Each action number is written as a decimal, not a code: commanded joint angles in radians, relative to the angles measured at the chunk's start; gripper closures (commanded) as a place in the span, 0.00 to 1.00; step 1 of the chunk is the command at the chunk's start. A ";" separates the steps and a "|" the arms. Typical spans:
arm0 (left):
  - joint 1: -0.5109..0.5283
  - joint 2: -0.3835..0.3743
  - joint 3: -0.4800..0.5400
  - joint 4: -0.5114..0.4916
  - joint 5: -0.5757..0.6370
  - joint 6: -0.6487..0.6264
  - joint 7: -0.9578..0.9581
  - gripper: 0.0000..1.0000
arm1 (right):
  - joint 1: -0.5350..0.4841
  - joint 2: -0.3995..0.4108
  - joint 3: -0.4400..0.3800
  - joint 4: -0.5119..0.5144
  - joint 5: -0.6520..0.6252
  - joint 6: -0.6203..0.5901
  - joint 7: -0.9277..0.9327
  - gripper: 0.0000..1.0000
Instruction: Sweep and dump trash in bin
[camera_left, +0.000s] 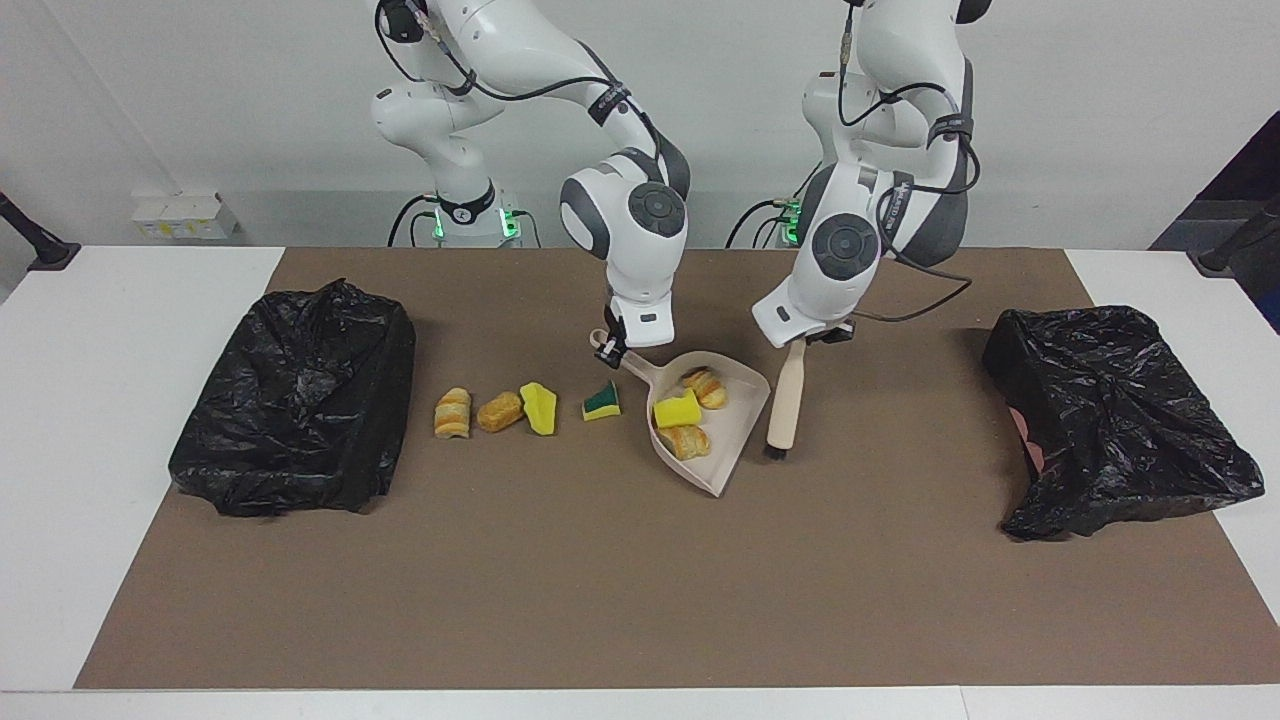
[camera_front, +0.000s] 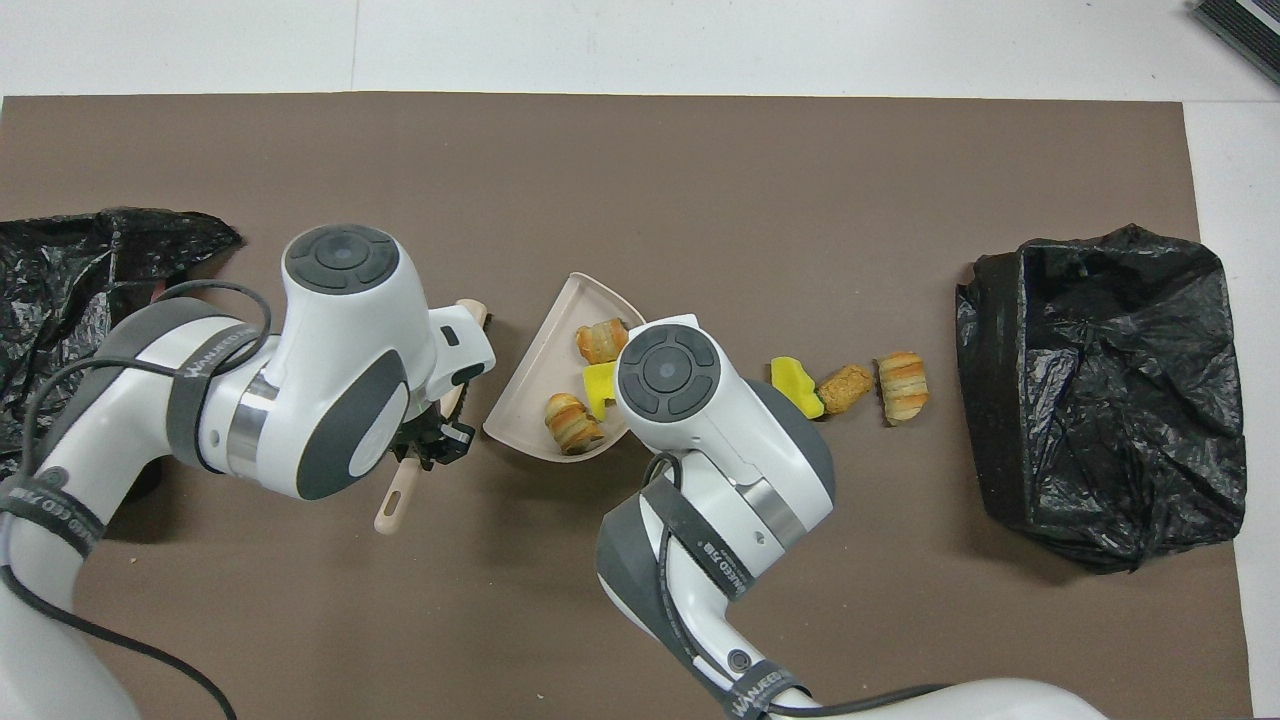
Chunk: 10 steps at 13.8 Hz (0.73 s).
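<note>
I will set the wooden brush down with my left gripper on the bare mat (camera_front: 553, 600) between my arms, closer to me than the dustpan.
My right gripper (camera_left: 608, 350) is shut on the handle of the beige dustpan (camera_left: 735, 420), which lies on the brown mat. In the pan sit three pieces of trash: a yellow sponge chunk (camera_left: 678, 409) and two bread-like lumps (camera_left: 705, 388) (camera_left: 685, 441). My left gripper (camera_left: 815, 338) is shut on the wooden brush (camera_left: 785, 405), held beside the pan toward the left arm's end, bristles down at the mat. On the mat lie a green-and-yellow wedge (camera_left: 601, 401), a yellow chunk (camera_left: 540, 408) and two lumps (camera_left: 500, 411) (camera_left: 452, 412). The overhead view hides the wedge under my right arm.
Two bins lined with black bags stand on the mat, one at the right arm's end (camera_left: 290, 400) and one at the left arm's end (camera_left: 1110, 420). The loose scraps lie in a row between the dustpan and the right arm's bin.
</note>
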 joint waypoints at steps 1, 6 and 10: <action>0.009 -0.059 -0.007 -0.063 0.027 0.011 -0.190 1.00 | -0.073 -0.107 0.005 -0.022 0.002 -0.064 -0.016 1.00; -0.052 -0.160 -0.021 -0.259 0.021 0.179 -0.450 1.00 | -0.320 -0.291 -0.006 0.003 0.026 -0.254 -0.299 1.00; -0.201 -0.361 -0.022 -0.597 -0.016 0.450 -0.573 1.00 | -0.547 -0.374 -0.012 0.006 0.029 -0.357 -0.571 1.00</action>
